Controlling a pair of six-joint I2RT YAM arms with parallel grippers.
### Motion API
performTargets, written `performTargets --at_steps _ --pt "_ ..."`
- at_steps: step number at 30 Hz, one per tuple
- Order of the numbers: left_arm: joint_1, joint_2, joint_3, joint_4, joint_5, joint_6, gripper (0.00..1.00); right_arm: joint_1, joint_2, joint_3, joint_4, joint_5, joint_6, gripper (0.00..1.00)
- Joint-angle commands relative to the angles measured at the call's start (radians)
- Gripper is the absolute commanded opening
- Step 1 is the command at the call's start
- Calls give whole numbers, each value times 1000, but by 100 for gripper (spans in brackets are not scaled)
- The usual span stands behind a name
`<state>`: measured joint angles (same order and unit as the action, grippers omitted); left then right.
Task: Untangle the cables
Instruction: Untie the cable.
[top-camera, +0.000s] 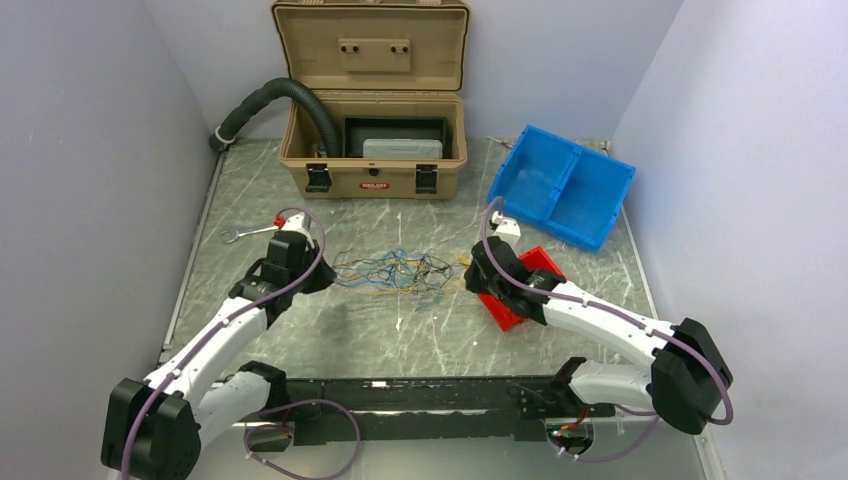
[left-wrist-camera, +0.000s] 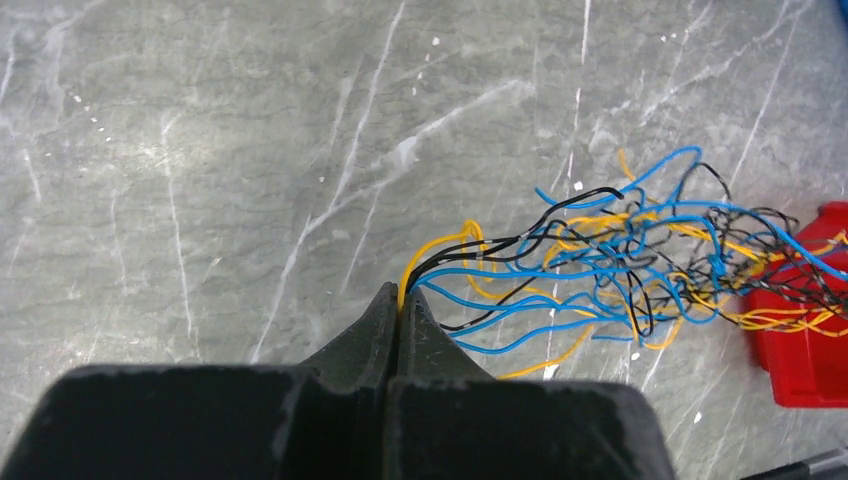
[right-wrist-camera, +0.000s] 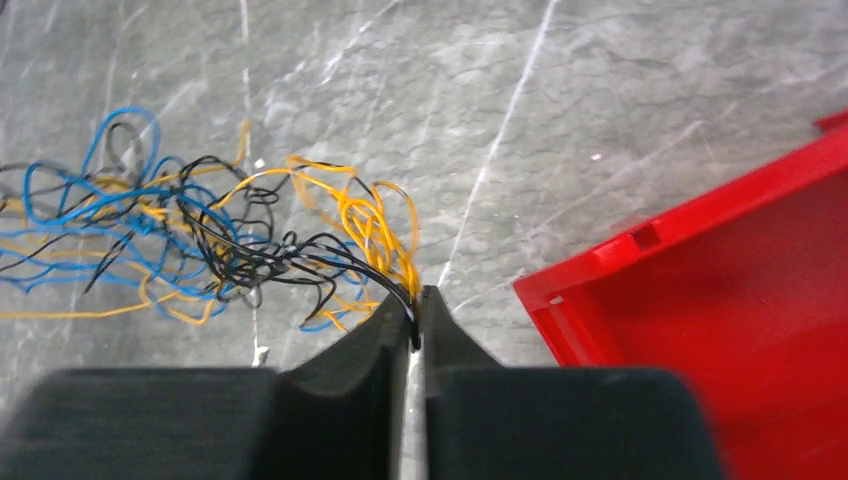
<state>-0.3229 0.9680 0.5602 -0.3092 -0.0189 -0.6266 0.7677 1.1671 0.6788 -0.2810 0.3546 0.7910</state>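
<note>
Black wires are pinched in my right gripper along with the yellow-orange wires, so next I open it and grab the yellow-orange loops (right-wrist-camera: 372, 222) before pulling the tangle apart.
The cables (top-camera: 398, 269) are a loose tangle of thin blue, yellow-orange and black wires on the grey table, stretched between my two grippers. My left gripper (top-camera: 322, 275) is at the tangle's left end. In the left wrist view it (left-wrist-camera: 401, 296) is shut on yellow, black and blue wires (left-wrist-camera: 600, 255) that fan out to the right. My right gripper (top-camera: 470, 273) is at the tangle's right end. In the right wrist view it (right-wrist-camera: 415, 300) is shut on black and yellow wires (right-wrist-camera: 230, 235) that lead off to the left.
A red bin (top-camera: 520, 285) lies under my right arm and shows in the right wrist view (right-wrist-camera: 720, 300). A blue two-compartment bin (top-camera: 560, 185) sits at the back right. An open tan case (top-camera: 372, 150) with a black corrugated hose (top-camera: 270, 100) stands at the back. A wrench (top-camera: 245, 233) lies at the left.
</note>
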Motion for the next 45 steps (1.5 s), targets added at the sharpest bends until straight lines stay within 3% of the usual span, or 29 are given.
performTargets --at_steps 1,2,3,4,6,12,28,31,34,38,45 --pt "8 5 6 60 72 74 0 -7 -10 11 93 -71 -118 18" --pt "9 9 9 74 104 91 0 -7 1 21 94 -89 -138 30" --pt "9 14 7 94 157 107 0 -7 9 32 97 -112 -159 60" --pt "8 20 3 120 210 120 0 -7 21 37 105 -139 -180 71" --pt "8 39 -10 177 308 134 0 -8 49 47 136 -213 -236 76" --pt "-15 124 -17 211 360 129 0 33 212 154 101 -266 -306 76" --pt "-24 91 -15 159 262 109 0 79 605 370 -50 19 -177 67" --pt "-23 76 -7 124 215 98 0 79 654 390 -99 74 -157 64" --pt "-13 42 23 25 59 76 0 67 702 446 -250 189 -99 60" --pt "56 -22 49 -103 -131 -6 0 30 689 451 -348 292 -35 57" --pt "186 -155 46 -237 -230 -132 0 -134 497 300 -229 175 -47 44"
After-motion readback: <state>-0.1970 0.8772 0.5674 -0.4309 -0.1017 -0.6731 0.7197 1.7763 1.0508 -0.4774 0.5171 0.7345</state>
